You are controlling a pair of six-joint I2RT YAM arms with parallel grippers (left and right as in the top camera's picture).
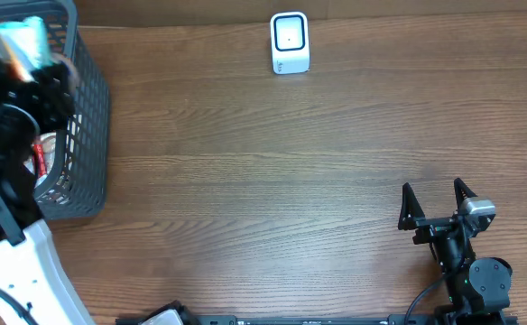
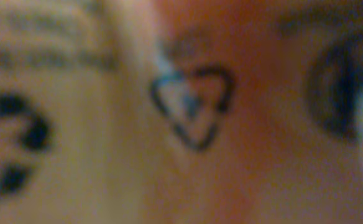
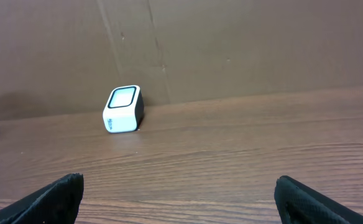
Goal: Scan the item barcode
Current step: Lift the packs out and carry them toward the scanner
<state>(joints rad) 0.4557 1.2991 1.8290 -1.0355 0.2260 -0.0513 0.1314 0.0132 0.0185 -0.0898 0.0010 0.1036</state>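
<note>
My left gripper has the teal-and-white item at the grey basket's top. I need to use it to lay that item on bare wood [image 1: 356, 157] between the scanner and my right gripper.
My left gripper [image 1: 31, 65] hovers, blurred, over the grey basket [image 1: 90, 135] at the far left. It holds a teal-and-white item [image 1: 20, 38] at the basket's top. The left wrist view is filled by that item [image 2: 107, 155], out of focus: cream and orange packaging with a dark triangle mark. My fingers are hidden there and no barcode shows. The white scanner [image 1: 290, 42] stands at the back middle of the table and also shows in the right wrist view, scanner [image 3: 124, 109]. My right gripper [image 1: 437, 209] rests open near the front right, empty [image 3: 180, 199].
More packaged goods, one red and white [image 1: 45, 158], lie inside the basket. A brown cardboard wall [image 3: 231, 50] runs behind the scanner. Bare wood tabletop [image 1: 263, 181] lies between the basket, the scanner and the right arm.
</note>
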